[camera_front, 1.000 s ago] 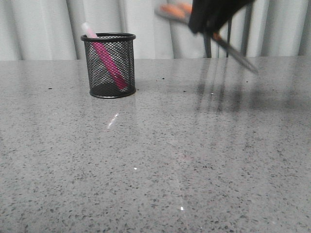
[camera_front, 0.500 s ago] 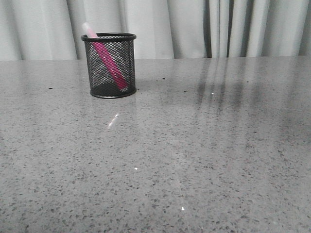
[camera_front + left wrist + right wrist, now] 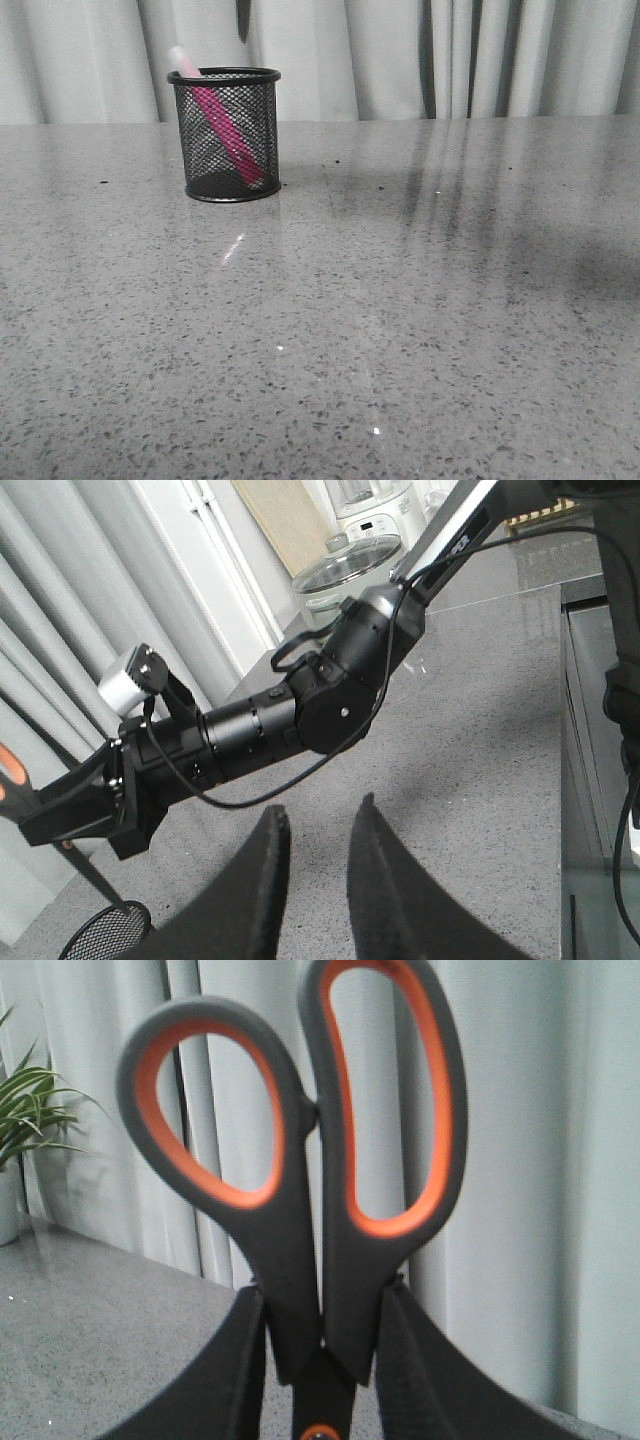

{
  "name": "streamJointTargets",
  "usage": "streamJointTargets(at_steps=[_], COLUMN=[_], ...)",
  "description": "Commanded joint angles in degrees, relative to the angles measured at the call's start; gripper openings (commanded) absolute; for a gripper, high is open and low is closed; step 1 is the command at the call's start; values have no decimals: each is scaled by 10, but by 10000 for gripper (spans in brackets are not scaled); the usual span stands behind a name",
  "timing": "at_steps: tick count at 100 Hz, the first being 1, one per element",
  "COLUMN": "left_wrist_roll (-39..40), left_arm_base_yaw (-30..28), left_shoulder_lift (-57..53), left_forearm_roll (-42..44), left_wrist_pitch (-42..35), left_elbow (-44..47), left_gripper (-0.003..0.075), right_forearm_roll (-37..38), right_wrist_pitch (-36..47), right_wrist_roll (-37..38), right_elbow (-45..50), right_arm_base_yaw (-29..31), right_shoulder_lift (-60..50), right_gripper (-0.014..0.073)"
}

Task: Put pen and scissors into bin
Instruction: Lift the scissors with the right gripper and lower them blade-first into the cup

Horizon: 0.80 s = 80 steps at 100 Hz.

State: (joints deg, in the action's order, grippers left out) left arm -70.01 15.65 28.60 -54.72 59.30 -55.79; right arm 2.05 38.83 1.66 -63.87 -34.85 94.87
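Observation:
Next, I let go of the scissors, now hanging above the bin's rim, with my right gripper beside the pink pen inside the black mesh bin (image 3: 214, 96), with the scissors' handles above the bin's rim.
The black mesh bin (image 3: 228, 135) stands at the back left of the table, with the pink pen (image 3: 225, 125) leaning inside it and its whitish cap above the rim. My right gripper (image 3: 320, 1295) is shut on the scissors (image 3: 300, 1210) just below their grey-and-orange handles. Only the dark blade tip (image 3: 243, 18) shows in the front view, hanging above the bin's rim. In the left wrist view the blade (image 3: 95, 880) points down toward the bin's rim (image 3: 105, 930). My left gripper (image 3: 318, 815) is open and empty above the table.
My right arm (image 3: 300, 710) reaches across above the table, with a cable looped under it. A grey curtain hangs behind the table. A potted plant (image 3: 30, 1110) stands off to one side. Kitchen appliances (image 3: 360, 550) stand beyond the table's far end.
A second ago the right gripper held the scissors at the top right of the front view. They left the frame, and now the blade tip shows above the bin.

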Motion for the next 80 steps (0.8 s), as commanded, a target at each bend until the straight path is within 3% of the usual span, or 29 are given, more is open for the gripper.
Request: streamJointTargets(at_steps=[1, 80], left_wrist_roll=[4, 4], left_arm_base_yaw=[6, 6], left_shoulder_lift=[6, 6], left_forearm_roll=[-31, -31], left_wrist_pitch=[-30, -25], left_elbow=[-11, -11], left_gripper=[125, 125], right_forearm_roll=[7, 8], right_wrist_pitch=[78, 54], right_wrist_roll=[0, 0], right_elbow=[-30, -36], right_arm_base_yaw=[0, 0], right_shoulder_lift=[-7, 101], right_gripper=[-69, -69])
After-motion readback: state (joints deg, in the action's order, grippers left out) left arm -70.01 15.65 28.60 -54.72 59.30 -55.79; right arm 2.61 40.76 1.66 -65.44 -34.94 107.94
